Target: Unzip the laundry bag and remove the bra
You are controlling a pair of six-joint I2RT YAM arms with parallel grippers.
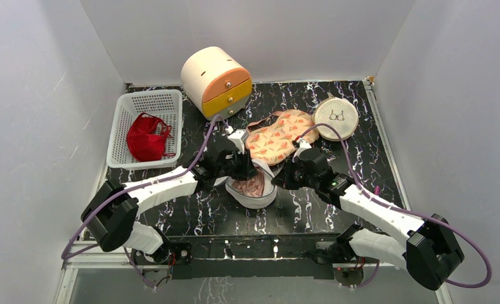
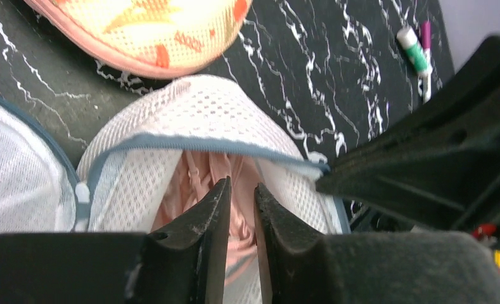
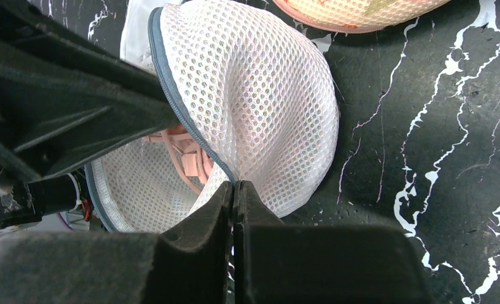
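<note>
The pink bra sits deep under the blue-grey rim, loose at my left fingers; next I open, reach further, pinch its folds (image 2: 237,218), then lift.
The laundry bag (image 1: 257,199) is white mesh with a blue-grey rim and stands unzipped at the table's middle. A pink bra (image 1: 253,185) lies inside it. My left gripper (image 1: 247,170) reaches into the bag's mouth from the left. In the left wrist view its jaws (image 2: 241,190) are nearly closed with nothing between them, the pink bra (image 2: 199,174) still lying below, inside the bag (image 2: 203,114). My right gripper (image 1: 282,177) is at the bag's right side. In the right wrist view it (image 3: 234,185) is shut on the blue-grey rim of the bag (image 3: 260,95), with the bra (image 3: 187,149) showing inside.
A white perforated basket (image 1: 149,96) holding a red garment (image 1: 147,138) stands at the back left. A cream and orange drawer box (image 1: 217,79) stands behind. An orange-patterned mesh pouch (image 1: 277,135) and a beige round pouch (image 1: 336,117) lie just behind the bag. Markers (image 2: 415,50) lie near the table's edge.
</note>
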